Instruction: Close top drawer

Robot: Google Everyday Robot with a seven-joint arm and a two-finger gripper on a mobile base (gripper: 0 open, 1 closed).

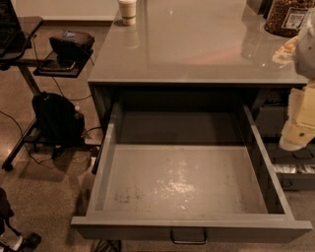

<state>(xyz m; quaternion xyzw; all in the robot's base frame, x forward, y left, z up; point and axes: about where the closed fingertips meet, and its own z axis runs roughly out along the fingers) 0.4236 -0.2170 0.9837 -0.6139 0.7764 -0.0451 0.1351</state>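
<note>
The top drawer is next for my gripper. It should go to the shelving-side end of the front (282,234) of that top drawer and close there.
The top drawer (187,179) is pulled fully out from under the grey counter (197,44). It is wide, deep and dark grey, with a pale scuffed inner floor and nothing in it. Its flat front (123,230) runs along the bottom of the view, with a small central handle (188,237). My gripper (298,120) shows as a cream-coloured arm end at the right edge, beside and a little above the drawer's right wall, apart from it.
A paper cup (128,11) stands at the counter's far left and a jar of brown snacks (288,17) at its far right. A black backpack (58,118) and a rolling stand (29,74) carrying a black device (71,44) are on the floor to the left. More drawers lie to the right.
</note>
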